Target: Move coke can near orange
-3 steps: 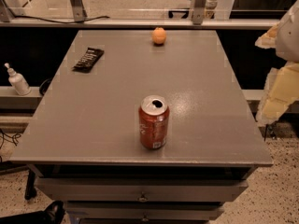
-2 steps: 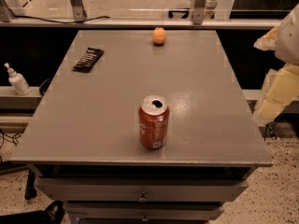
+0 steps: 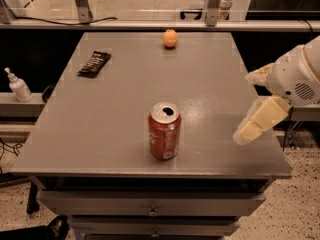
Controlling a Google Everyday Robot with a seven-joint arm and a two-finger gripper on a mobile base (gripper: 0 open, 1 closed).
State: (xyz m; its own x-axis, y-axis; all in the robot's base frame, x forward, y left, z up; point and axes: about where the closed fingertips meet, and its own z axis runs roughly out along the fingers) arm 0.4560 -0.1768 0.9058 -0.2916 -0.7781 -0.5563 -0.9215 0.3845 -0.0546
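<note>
I will next bring my gripper over to the middle of the coke can [image 3: 164, 136], below its silver top, and then close it there.
The red coke can [image 3: 164, 132] stands upright near the front middle of the grey table [image 3: 115, 114], with its silver top and opening facing up. The orange [image 3: 170, 38] sits at the far edge of the table, well behind the can. My gripper [image 3: 245, 106] hangs over the table's right front edge, to the right of the can and about a can's height away from it. Its two cream fingers [image 3: 257, 121] are spread apart and hold nothing.
A flat black snack bar wrapper [image 3: 94, 64] lies at the far left of the table. A white pump bottle [image 3: 19, 86] stands on a ledge left of the table. Metal frame posts [image 3: 212, 4] stand behind the far edge. Drawers [image 3: 150, 209] are below the tabletop.
My arm and gripper have moved left and down from the right side, and they now reach over the table's right edge. The can, the orange and the wrapper have not moved.
</note>
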